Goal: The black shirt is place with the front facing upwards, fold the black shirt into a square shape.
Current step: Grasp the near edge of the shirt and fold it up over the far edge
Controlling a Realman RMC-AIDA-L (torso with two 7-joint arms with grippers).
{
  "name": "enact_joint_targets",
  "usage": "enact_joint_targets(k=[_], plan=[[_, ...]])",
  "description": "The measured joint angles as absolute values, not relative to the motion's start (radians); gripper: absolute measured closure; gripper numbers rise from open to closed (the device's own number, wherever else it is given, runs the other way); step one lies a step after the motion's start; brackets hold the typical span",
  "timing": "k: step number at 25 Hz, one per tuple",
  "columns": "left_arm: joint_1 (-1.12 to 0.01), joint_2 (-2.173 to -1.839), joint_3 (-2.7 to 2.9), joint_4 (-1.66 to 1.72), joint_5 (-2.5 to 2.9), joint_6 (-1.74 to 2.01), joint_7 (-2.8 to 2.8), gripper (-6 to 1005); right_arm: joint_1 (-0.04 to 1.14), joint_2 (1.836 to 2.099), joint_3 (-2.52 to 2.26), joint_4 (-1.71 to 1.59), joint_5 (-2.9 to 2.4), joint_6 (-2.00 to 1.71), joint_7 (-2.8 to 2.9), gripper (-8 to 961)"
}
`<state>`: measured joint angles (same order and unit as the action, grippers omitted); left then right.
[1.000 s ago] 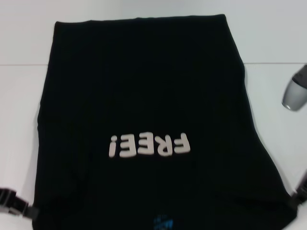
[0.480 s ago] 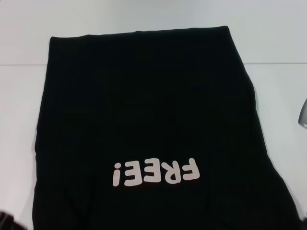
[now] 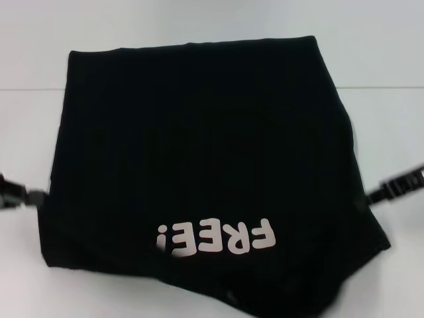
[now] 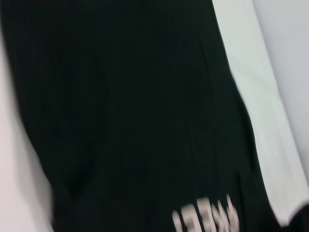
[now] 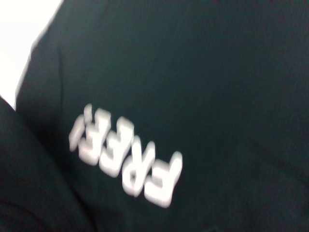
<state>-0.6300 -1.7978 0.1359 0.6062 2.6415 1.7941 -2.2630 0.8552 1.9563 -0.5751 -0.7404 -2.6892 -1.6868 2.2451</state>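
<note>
Next, my right gripper lets go of the black shirt's folded corner on the shirt's side edge [image 3: 353,129], well behind the "FREE!" print.
The black shirt [image 3: 199,146] lies across the white table, its white "FREE!" print [image 3: 218,238] upside down near the front. The shirt's near part is raised off the table and bunched, and its near edge shows as a loose hem below the print. My left gripper [image 3: 36,197] grips the shirt's left side edge. My right gripper [image 3: 374,197] grips its right side edge at about the same height. The left wrist view is filled by the black shirt [image 4: 135,106]. The right wrist view shows the black shirt [image 5: 203,72] and the print [image 5: 128,157] close up.
The white table [image 3: 384,79] shows on both sides of the shirt and behind it, with a thin seam [image 3: 26,89] running across it. Nothing else stands in view.
Both grippers have come up into view at the shirt's side edges. The near end, which ran past the picture's bottom, is now lifted and drawn farther from me, and the blue neck label no longer shows.
</note>
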Motion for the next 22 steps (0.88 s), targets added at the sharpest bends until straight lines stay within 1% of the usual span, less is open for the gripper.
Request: enact_joint_targets(k=[4,7,13,21,22], plan=[[-0.614,-1.804,0.059,0.602,2.603,1.682,-2.273,995,0.845,1.932,-0.550,-0.654,-2.556,-1.552,2.267,928],[-0.591,-1.810,0.033,0.580,2.551,1.593,-2.276,995,0.837,1.928,-0.546,-0.602,-2.470,-1.435,2.268,929],[-0.569,-1.818,0.035,0.520,2.465,1.450,-2.265,995,0.817,1.943,-0.544,-0.562,-2.354,-1.242,2.254,933],[-0.580,-1.854,0.040,0.512,2.392,1.341,-2.234,995,0.804,1.972,-0.556,-0.540,-2.248,-1.098,2.204,936],[-0.583,-1.858,0.043,0.512,2.384,1.331,-2.231,995,0.804,1.972,-0.556,-0.540,-2.248,-1.098,2.204,935]])
